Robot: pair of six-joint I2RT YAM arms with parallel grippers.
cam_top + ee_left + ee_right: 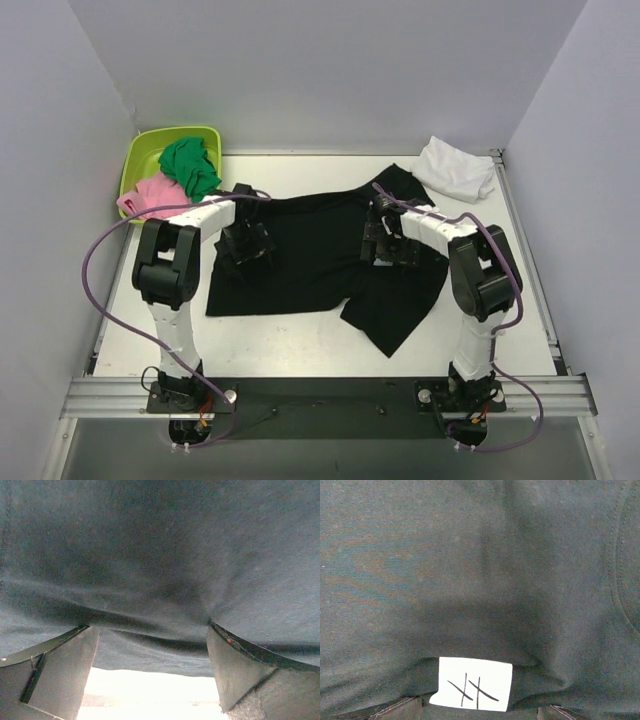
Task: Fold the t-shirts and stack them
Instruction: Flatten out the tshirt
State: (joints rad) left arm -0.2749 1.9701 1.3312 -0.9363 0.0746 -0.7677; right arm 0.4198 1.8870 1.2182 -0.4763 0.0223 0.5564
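The robot's left gripper should next grab the black t-shirt by its bottom hem (211, 288) near the front corner, on the side of the green tub.
The black t-shirt (320, 255) lies spread across the middle of the table, rumpled, with one part trailing toward the front right. My left gripper (248, 245) rests on its left part, and in the left wrist view that gripper (152, 650) is open, its fingers (60, 672) wide apart with dark cloth (160, 570) between and above them. My right gripper (385, 240) is down on the shirt's right part and is also open (480, 711). A small white patch (472, 684) with pen marks lies between its fingertips. The white t-shirt (455, 168) sits bunched at the back right.
A lime-green tub (150, 160) at the back left holds a green cloth (190, 165) and a pink cloth (148, 195). Grey walls close in the table (290, 345) on three sides. A metal rail (320, 392) runs along the near edge by the arm bases.
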